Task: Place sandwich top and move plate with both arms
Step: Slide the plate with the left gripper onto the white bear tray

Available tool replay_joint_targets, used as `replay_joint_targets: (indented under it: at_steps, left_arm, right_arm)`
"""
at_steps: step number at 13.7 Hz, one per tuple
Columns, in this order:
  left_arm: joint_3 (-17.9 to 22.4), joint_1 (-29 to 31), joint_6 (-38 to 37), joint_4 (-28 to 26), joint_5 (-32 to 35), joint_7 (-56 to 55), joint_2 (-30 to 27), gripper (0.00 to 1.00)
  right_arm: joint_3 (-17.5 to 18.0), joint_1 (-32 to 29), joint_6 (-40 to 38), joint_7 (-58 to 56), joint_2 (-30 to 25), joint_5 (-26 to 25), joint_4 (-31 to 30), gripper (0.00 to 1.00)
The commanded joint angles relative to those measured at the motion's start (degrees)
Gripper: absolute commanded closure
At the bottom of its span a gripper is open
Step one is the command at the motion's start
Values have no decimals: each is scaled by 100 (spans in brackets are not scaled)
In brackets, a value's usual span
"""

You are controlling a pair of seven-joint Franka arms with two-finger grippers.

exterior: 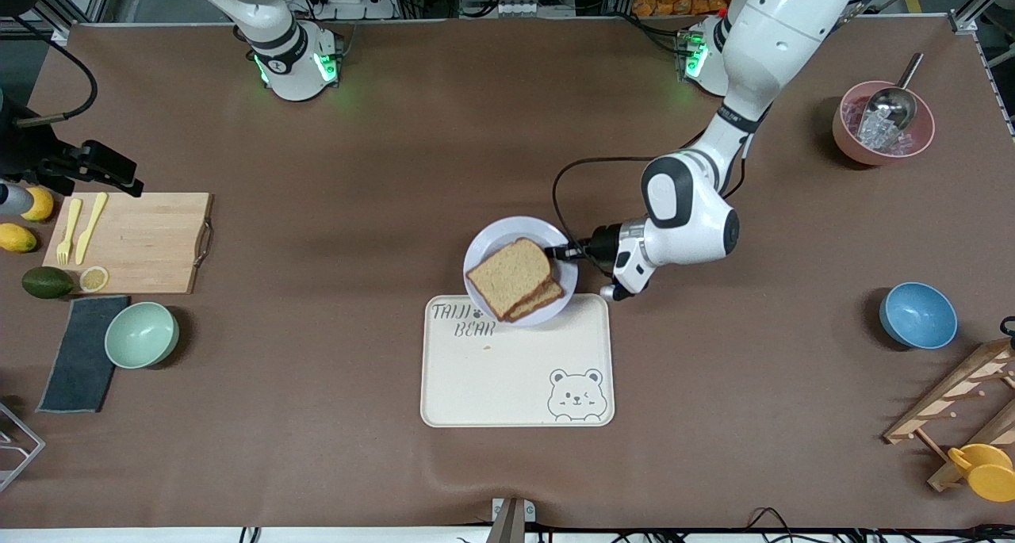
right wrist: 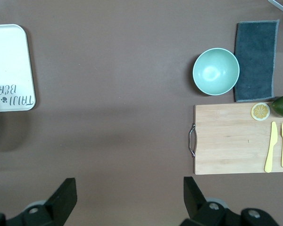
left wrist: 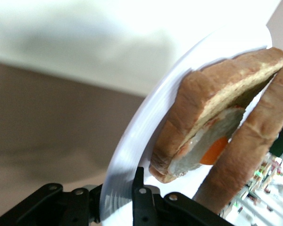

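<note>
My left gripper should set the white plate free on the middle of the cream bear tray [exterior: 506, 356], beside the bear face of the tray.
The white plate [exterior: 496, 238] is held above mid-table, and its nearer edge overlaps a long edge of the cream bear tray [exterior: 515, 376]. The sandwich top [exterior: 509, 272] is a plain brown slice lying on a lower slice [exterior: 543, 299], shifted a little off it. In the left wrist view, fried egg [left wrist: 212, 150] shows between the sandwich top [left wrist: 254, 141] and the lower slice [left wrist: 203, 99]. My left gripper [exterior: 564, 251] [left wrist: 118, 197] is shut on the plate [left wrist: 132, 141] rim at the left arm's end. My right gripper [right wrist: 129, 186] hangs open over bare table, holding nothing.
Toward the right arm's end are a wooden cutting board [exterior: 139, 242] with yellow knife and fork, a green bowl [exterior: 141, 334], a dark cloth [exterior: 79, 353] and fruit. Toward the left arm's end are a blue bowl [exterior: 917, 315], a pink bowl [exterior: 882, 123] with a scoop, and a wooden rack [exterior: 963, 400].
</note>
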Motion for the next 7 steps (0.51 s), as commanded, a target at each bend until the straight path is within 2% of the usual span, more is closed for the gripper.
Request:
replay_joint_targets:
  at_steps: [1, 7]
  left_arm:
    - [-14, -117, 317, 761, -63, -341, 524, 100]
    - [-14, -267, 845, 1430, -107, -694, 1123, 100]
  right_arm:
    - [36, -29, 37, 107, 19, -15, -11, 0]
    - [36, -29, 63, 107, 28, -15, -3, 0]
